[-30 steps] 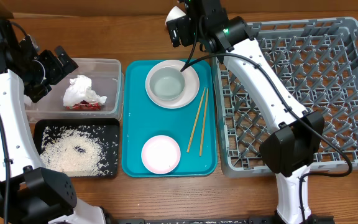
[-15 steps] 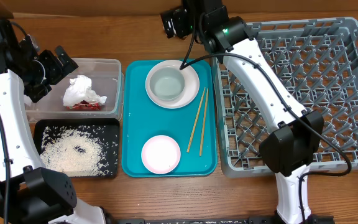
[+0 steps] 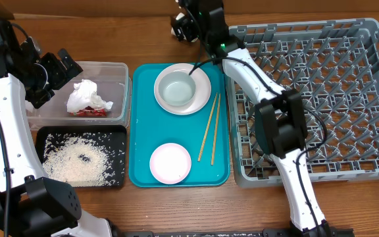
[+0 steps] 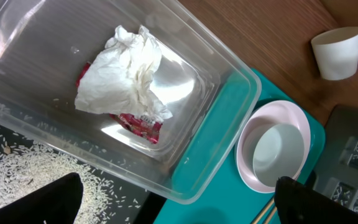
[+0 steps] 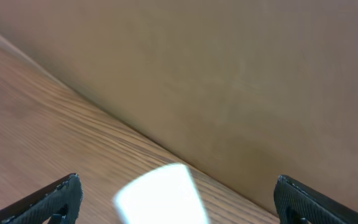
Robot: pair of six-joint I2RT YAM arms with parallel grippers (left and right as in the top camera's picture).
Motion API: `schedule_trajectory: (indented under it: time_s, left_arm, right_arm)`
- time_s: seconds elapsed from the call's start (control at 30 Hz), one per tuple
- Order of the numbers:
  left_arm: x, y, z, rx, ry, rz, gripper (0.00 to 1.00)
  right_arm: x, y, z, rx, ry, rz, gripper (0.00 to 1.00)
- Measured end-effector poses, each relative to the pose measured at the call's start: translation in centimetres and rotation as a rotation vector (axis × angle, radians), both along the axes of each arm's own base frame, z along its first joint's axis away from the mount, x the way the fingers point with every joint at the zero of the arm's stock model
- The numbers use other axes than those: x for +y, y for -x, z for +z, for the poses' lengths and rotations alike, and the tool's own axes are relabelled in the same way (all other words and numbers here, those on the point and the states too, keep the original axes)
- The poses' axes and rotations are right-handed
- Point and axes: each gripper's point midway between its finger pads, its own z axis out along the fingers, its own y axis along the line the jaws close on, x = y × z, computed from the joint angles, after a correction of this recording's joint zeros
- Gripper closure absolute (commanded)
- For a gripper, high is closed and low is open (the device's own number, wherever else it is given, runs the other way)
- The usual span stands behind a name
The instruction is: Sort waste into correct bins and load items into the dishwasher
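The white cup behind the teal tray is next for my right gripper to take, with its fingers closing on the cup's sides (image 3: 176, 30) (image 5: 162, 198).
The clear tub (image 3: 114, 69) holds the crumpled white napkin (image 3: 86, 96) and the red sauce packet (image 3: 89, 112); both also show in the left wrist view, napkin (image 4: 126, 71) and packet (image 4: 138, 123). The black tray (image 3: 114, 135) holds loose rice (image 3: 77, 161). A bowl (image 3: 178, 89) sits on the large plate (image 3: 202, 74) on the teal tray, with the chopsticks (image 3: 209, 128) and a small plate (image 3: 170, 162). The white cup (image 4: 337, 53) stands on the wood behind the tray. My right gripper (image 3: 186, 23) is open above the blurred cup (image 5: 160, 196), not touching it. My left gripper (image 3: 56, 67) is open and empty over the tub.
The teal tray (image 3: 143, 118) lies between the bins and the grey dish rack (image 3: 321, 99), which holds no dishes. A cardboard wall (image 5: 229, 74) rises just behind the cup. My right arm stretches over the rack's left edge.
My right gripper has turned and shifted toward the back wall, and now covers the white cup in the overhead view. The left arm has not moved.
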Motion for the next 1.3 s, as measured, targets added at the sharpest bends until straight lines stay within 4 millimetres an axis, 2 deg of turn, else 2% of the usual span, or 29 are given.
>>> schedule_trajectory:
  time_s: [0.17, 0.27, 0.6, 0.87, 1.3]
  left_arm:
    - [0.0, 0.0, 0.0, 0.000, 0.000, 0.000, 0.00]
    - [0.0, 0.0, 0.0, -0.001, 0.001, 0.000, 0.00]
    - [0.0, 0.0, 0.0, 0.000, 0.001, 0.000, 0.00]
    - [0.0, 0.0, 0.0, -0.001, 0.001, 0.000, 0.00]
    - [0.0, 0.0, 0.0, 0.000, 0.001, 0.000, 0.00]
  right_arm:
    - [-1.5, -1.5, -1.8, -0.037, -0.023, -0.002, 0.00]
    - [-1.3, -1.5, -2.0, -0.036, -0.028, 0.013, 0.00]
    - [1.5, 1.6, -5.8, 0.134, -0.012, 0.148, 0.00]
    - [3.4, 3.7, -7.2, 0.214, -0.017, 0.236, 0.00]
    - [3.6, 5.8, -9.6, 0.342, 0.006, 0.267, 0.00]
